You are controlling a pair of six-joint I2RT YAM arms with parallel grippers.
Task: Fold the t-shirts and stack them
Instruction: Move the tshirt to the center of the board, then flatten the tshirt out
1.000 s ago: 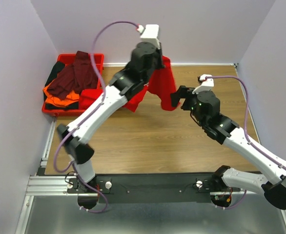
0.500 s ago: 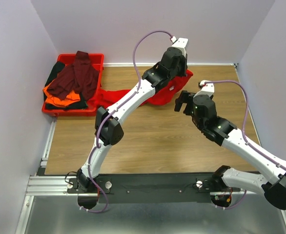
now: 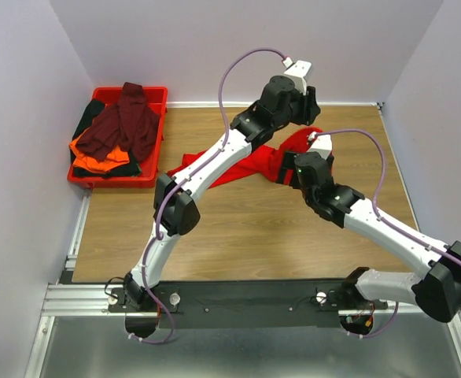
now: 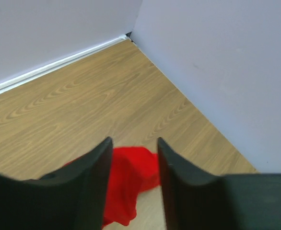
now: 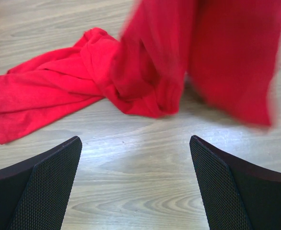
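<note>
The bright red t-shirt's near corner (image 3: 329, 163) (image 5: 261, 117) is at the end farthest from the red plastic tray. My right gripper should take hold of that corner next.
The bright red t-shirt (image 3: 242, 168) lies crumpled in a long strip on the wooden table, its right end blurred in the right wrist view (image 5: 145, 81). My left gripper (image 3: 307, 106) hovers above that right end, open, and the red cloth (image 4: 131, 172) shows below between its fingers without touching them (image 4: 133, 141). My right gripper (image 3: 287, 169) is low over the table just in front of the shirt, open wide and empty (image 5: 134, 139). The maroon t-shirt (image 3: 124, 126), orange t-shirt (image 3: 89, 150) and black t-shirt (image 3: 97, 106) are piled in the tray.
The red plastic tray (image 3: 156, 93) stands at the back left corner. Grey walls close in the table at the back and both sides; the left gripper is near the back right corner (image 4: 129, 36). Bare wood (image 3: 238, 228) lies in front of the shirt.
The left gripper has opened and let go of the red t-shirt, which dropped onto the table. The right gripper has moved down and closer to the shirt.
</note>
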